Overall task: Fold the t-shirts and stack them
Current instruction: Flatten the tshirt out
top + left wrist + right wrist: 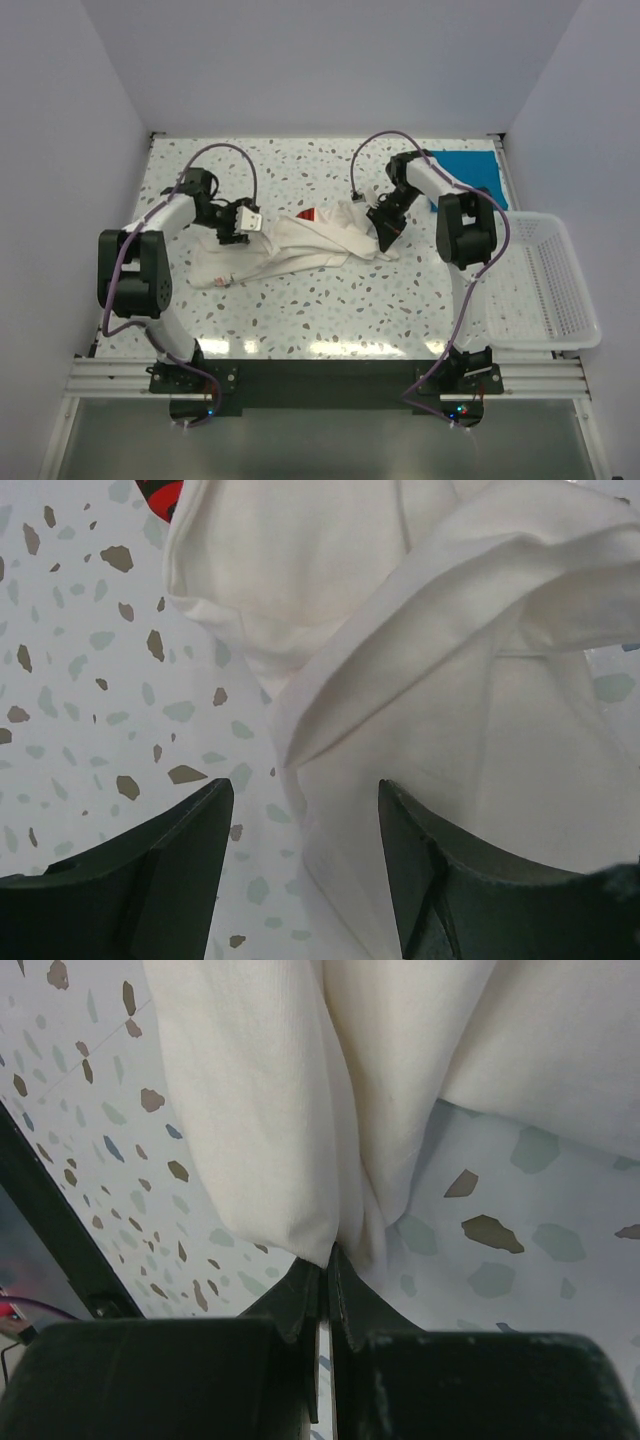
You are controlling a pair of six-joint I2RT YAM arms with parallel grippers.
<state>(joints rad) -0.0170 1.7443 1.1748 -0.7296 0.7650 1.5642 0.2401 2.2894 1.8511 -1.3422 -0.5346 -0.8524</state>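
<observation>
A flap of the cream-white t-shirt is folded back over its cloth, so before folding I should pinch the flap's corner (292, 742) with my left gripper and pull it open.
The cream-white t-shirt (300, 243) lies crumpled across the middle of the table, with a small bit of its red panel (307, 214) showing. The teal-blue t-shirt (468, 172) lies folded flat at the far right corner. My left gripper (243, 232) is open at the shirt's left part, its jaws straddling a cloth edge (330, 780) just above the table. My right gripper (386, 238) is shut on the shirt's right end, pinching a fold of cream cloth (330, 1230) between its fingertips.
A white plastic lattice basket (545, 285) stands off the table's right side. The speckled table's (330, 310) near half is bare. White walls close in the far and side edges.
</observation>
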